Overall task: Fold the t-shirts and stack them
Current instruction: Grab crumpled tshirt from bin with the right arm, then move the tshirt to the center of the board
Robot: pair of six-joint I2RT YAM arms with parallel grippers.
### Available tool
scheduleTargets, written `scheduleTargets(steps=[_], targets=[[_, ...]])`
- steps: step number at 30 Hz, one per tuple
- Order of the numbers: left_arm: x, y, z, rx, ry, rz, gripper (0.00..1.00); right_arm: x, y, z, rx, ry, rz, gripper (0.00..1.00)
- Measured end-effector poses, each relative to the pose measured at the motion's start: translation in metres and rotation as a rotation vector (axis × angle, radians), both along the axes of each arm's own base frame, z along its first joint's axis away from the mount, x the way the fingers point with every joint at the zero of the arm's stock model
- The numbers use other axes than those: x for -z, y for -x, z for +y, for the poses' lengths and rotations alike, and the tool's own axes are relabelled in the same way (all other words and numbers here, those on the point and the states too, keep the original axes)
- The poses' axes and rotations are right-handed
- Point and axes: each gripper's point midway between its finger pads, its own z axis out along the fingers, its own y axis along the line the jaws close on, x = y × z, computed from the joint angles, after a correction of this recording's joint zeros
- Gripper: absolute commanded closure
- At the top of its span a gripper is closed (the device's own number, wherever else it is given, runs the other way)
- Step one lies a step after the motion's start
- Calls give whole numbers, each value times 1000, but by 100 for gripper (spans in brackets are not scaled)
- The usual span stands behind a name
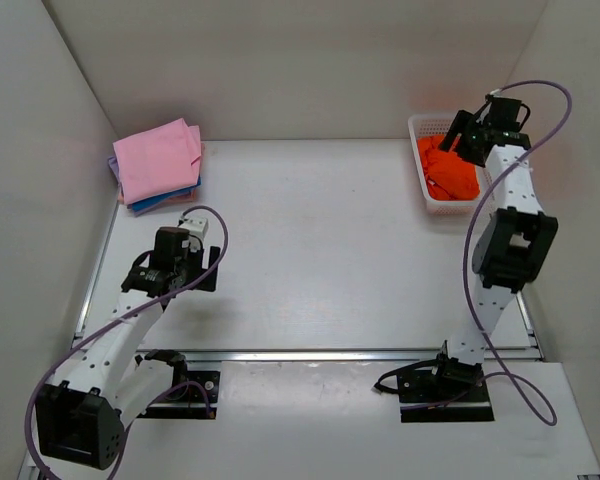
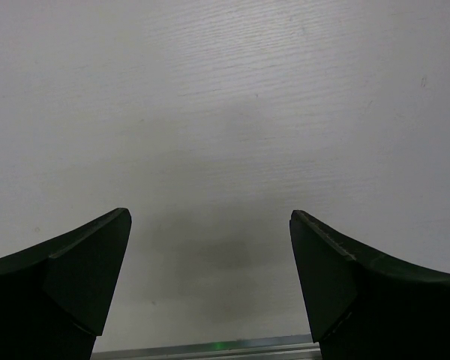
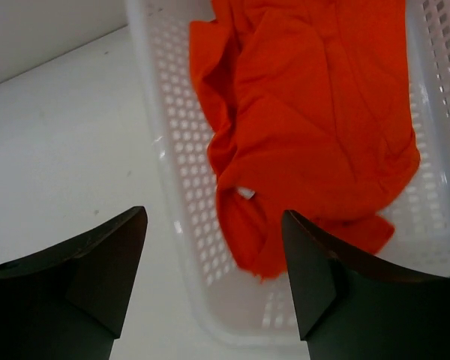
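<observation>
My right gripper reaches down into the white mesh basket next and closes on the middle of the crumpled orange t-shirt (image 1: 456,172) (image 3: 322,142).
A crumpled orange t-shirt (image 1: 450,170) (image 3: 307,127) lies in the white mesh basket (image 1: 427,200) (image 3: 176,150) at the back right. My right gripper (image 1: 458,138) (image 3: 214,259) hovers open above the basket, with nothing between its fingers. At the back left sits a stack of folded t-shirts: a pink one (image 1: 156,158) on top, blue (image 1: 150,205) and purple (image 1: 113,163) edges showing beneath. My left gripper (image 1: 180,262) (image 2: 210,262) hangs open over bare table at the left, far from any cloth.
White walls enclose the table on the left, back and right. A metal rail (image 1: 310,353) crosses the table's near edge in front of both arm bases. The basket stands close to the right wall.
</observation>
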Motion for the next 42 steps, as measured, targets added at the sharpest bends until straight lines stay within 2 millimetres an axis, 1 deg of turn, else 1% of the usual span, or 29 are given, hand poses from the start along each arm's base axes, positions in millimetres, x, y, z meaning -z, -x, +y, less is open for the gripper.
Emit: scheduleTargets(steps=[2,3,5,8,9,11,12,13,14,15,16,17,18,22,24,25,27,30,31,32,33,34,35,36,37,38,39,40,42], targets=[[3,1,2,-6,0,5,1,37,-27,-12,9,3,60,30],[3,1,2,-6,4,6,1,54,-37,-17,14,2,89,24],[2,0,1,-3,20,0,2,89,-61,-31,28,1,137,23],[1,-2,-2,3,46,-25,1,133,-86,-49,42,-4,178,22],[1,-1,-3,5,57,-27,1,148,-88,-52,45,-12,195,22],[3,-1,-7,14,87,-29,5,173,-78,-50,41,-36,262,22],[4,0,-9,17,98,-27,8,181,-75,-50,39,-43,282,25],[6,0,-11,20,108,-22,11,183,-74,-51,37,-47,285,32],[7,0,-13,24,115,-20,14,180,-75,-51,33,-45,283,37],[7,-1,-14,26,120,-20,30,175,-75,-51,26,-47,279,66],[7,-2,-17,28,132,-22,80,170,-77,-45,0,-60,269,99],[7,-2,-17,20,141,-22,94,168,-76,-42,-13,-68,270,100],[7,-2,-17,21,139,-23,100,168,-75,-39,-19,-84,276,100],[6,-4,-13,11,130,-33,100,158,-75,-36,-26,-92,273,100],[2,-4,-13,9,135,-49,100,145,-76,-36,-27,-89,251,100],[-1,-4,-14,8,140,-61,100,132,-77,-34,-30,-93,230,100],[-7,-4,-15,7,149,-85,100,96,-79,-29,-39,-103,166,100],[-13,-1,-16,13,150,-108,100,-1,-73,-19,-53,-84,-7,100],[-16,0,-16,13,150,-114,100,-49,-63,-11,-61,-61,-90,100],[-19,2,-15,14,151,-124,100,-85,-52,-4,-70,-45,-155,100],[-21,4,-15,14,150,-132,100,-131,-33,9,-87,-22,-241,100],[-25,7,-15,15,151,-145,100,-180,-6,28,-112,-2,-336,100],[-29,9,-14,16,149,-157,100,-230,30,50,-147,18,-446,100],[-35,12,-14,18,145,-174,100,-263,57,67,-174,29,-522,100],[-39,13,-15,21,145,-183,100,-313,107,97,-230,44,-663,99],[-43,15,-15,24,143,-195,100,-343,144,121,-282,47,-760,100],[-48,17,-16,27,143,-207,100,-357,169,138,-326,40,-814,100],[-50,17,-16,28,143,-215,100,-374,205,158,-384,26,-886,100],[-54,20,-16,26,141,-227,100,-397,266,182,-474,-11,-1002,100]])
